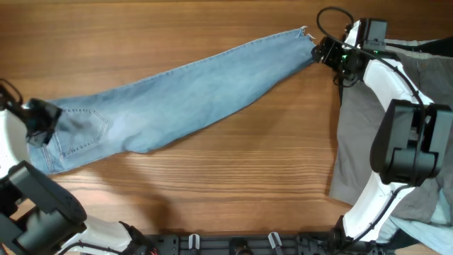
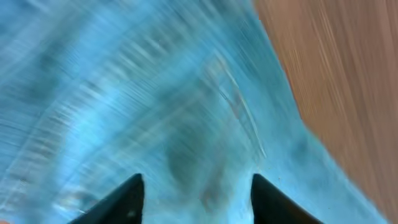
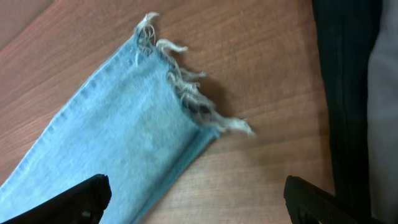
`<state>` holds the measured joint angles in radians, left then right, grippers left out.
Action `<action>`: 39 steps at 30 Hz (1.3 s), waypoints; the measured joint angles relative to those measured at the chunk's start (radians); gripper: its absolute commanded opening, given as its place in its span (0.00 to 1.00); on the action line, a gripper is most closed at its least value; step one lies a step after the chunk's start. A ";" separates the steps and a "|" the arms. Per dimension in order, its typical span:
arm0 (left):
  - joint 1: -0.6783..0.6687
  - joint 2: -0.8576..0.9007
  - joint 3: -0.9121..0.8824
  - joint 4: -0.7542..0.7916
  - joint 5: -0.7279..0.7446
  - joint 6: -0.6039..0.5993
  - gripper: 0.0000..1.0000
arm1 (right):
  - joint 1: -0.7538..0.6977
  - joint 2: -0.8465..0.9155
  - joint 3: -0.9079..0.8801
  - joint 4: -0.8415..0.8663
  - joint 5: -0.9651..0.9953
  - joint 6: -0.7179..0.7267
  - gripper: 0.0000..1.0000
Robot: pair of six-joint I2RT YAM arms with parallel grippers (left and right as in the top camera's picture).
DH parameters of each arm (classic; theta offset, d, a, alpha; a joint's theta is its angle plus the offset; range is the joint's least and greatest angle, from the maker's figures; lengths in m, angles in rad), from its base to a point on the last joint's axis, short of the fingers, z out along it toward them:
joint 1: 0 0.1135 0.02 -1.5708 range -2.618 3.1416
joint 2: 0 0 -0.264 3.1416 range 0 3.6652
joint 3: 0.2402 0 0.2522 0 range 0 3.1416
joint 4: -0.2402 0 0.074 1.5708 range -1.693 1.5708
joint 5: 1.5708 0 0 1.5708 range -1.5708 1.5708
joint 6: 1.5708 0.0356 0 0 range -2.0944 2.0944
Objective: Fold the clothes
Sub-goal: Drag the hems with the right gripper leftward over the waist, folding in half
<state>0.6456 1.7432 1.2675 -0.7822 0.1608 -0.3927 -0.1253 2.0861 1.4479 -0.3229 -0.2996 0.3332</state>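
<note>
My right gripper grabs the light-blue jeans next by the leg's near edge (image 1: pixel 304 58) (image 3: pixel 173 158), just behind the frayed hem of the jeans.
The light-blue jeans (image 1: pixel 191 92) lie folded lengthwise in a long diagonal strip, with the waist and stitched pocket at the left and the frayed hem (image 1: pixel 304 34) at the upper right. My left gripper (image 1: pixel 39 122) is at the waist end. In the blurred left wrist view its fingers (image 2: pixel 196 186) are part open above the denim (image 2: pixel 186 93). My right gripper (image 1: pixel 324 51) is open beside the hem. In the right wrist view its fingers (image 3: pixel 196 193) straddle the leg's edge, with the frayed hem (image 3: pixel 186 87) just ahead. Grey-khaki trousers (image 1: pixel 361 134) lie at the right.
The wooden table (image 1: pixel 233 177) shows bare below the jeans. The right arm's white links (image 1: pixel 396 85) lie over the grey-khaki trousers. Another light-blue garment (image 1: pixel 425 230) shows at the bottom right corner. A dark cloth (image 1: pixel 425 46) lies at the top right.
</note>
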 measured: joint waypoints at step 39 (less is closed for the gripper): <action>-0.271 -0.021 -0.018 -0.158 0.049 0.216 0.09 | -0.134 -0.134 -0.001 0.184 -0.359 0.029 0.04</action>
<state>0.3748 1.7222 1.2499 -0.9405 0.2100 -0.1764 -0.2596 1.9526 1.4467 -0.1390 -0.6586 0.3618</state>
